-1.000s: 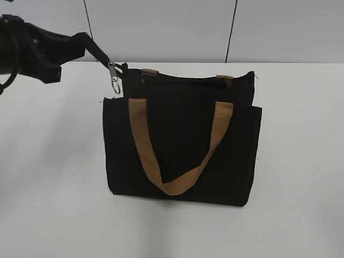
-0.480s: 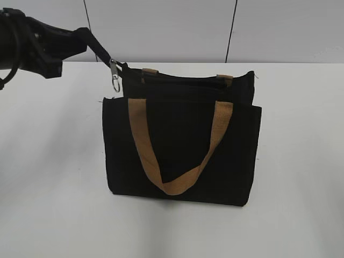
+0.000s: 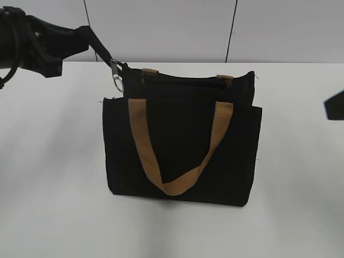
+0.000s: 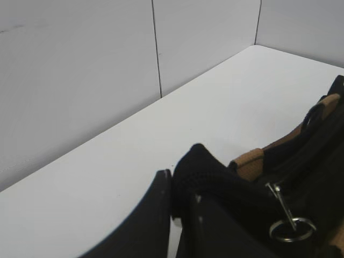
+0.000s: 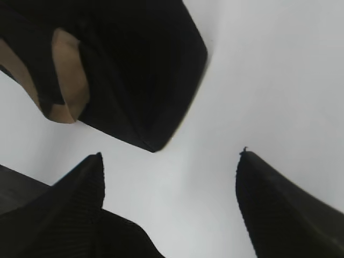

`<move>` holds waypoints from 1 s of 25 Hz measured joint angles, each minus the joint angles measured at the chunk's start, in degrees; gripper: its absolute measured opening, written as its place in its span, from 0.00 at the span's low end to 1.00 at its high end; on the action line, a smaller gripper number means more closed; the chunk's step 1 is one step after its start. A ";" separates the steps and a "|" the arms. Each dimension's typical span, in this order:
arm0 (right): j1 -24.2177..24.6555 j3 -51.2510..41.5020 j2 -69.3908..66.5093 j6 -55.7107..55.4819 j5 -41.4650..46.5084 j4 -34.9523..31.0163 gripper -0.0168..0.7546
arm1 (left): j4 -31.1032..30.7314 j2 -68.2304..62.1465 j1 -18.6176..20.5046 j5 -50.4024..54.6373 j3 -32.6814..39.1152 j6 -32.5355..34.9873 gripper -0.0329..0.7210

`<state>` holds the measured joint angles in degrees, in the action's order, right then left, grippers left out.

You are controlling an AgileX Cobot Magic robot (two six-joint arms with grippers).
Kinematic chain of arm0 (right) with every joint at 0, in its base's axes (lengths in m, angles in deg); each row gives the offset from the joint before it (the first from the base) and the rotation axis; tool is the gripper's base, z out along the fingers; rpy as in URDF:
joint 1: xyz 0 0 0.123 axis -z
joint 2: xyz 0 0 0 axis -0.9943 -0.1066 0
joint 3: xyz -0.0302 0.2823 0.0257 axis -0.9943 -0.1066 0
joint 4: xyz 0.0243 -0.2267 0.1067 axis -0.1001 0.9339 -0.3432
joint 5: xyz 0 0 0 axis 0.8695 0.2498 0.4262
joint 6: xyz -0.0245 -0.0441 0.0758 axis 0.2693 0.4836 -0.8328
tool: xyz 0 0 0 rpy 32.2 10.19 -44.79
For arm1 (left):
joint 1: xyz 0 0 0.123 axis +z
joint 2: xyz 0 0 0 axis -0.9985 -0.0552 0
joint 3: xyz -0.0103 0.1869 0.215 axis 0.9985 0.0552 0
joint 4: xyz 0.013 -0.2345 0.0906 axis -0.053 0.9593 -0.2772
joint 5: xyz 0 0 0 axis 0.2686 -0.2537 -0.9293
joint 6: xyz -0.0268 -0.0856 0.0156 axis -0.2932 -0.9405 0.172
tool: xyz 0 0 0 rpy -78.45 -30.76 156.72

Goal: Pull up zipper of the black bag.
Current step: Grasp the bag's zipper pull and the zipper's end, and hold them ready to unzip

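Note:
My right gripper is to close on the hanging ring [image 3: 118,84] of the grey metal pull tab, beside the black fabric end in my left gripper.
The black bag [image 3: 183,156] stands upright on the white table, its tan handles [image 3: 177,185] hanging down the front. The zipper line [image 3: 183,81] runs along its top edge. A grey metal pull tab with a ring [image 3: 117,79] hangs at the top left corner and also shows in the left wrist view [image 4: 290,226]. My left gripper [image 3: 107,58] is shut on the black fabric end of that corner [image 4: 180,185]. My right gripper [image 5: 172,156] is open and empty over the table to the right of the bag [image 5: 134,70]. Only its tip [image 3: 334,105] shows in the exterior view.
The white table [image 3: 54,188] spreads to all sides of the bag. A pale panelled wall [image 3: 161,27] rises right behind the table's far edge, close behind the bag.
The left gripper has lifted slightly with the bag corner, and the ring has swung in toward the bag. The right gripper's tip has come into the exterior view at the right edge.

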<state>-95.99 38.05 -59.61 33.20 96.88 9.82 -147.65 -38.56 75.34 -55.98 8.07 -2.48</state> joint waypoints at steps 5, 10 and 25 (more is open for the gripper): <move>-16.78 8.38 -12.61 -8.06 -8.07 6.62 0.77 | 0.14 0.02 -0.04 -0.06 0.00 -0.02 0.07; -27.23 15.29 -24.03 -9.31 -20.10 7.33 0.70 | 0.39 0.02 -0.04 -0.06 0.00 -0.06 0.07; -30.77 24.81 -42.68 -9.48 -29.69 1.38 0.38 | 3.33 -1.47 -0.04 -2.00 -0.04 -0.06 0.07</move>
<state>-126.76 62.87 -102.29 23.72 67.20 11.20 -144.32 -40.02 75.30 -57.98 8.02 -2.54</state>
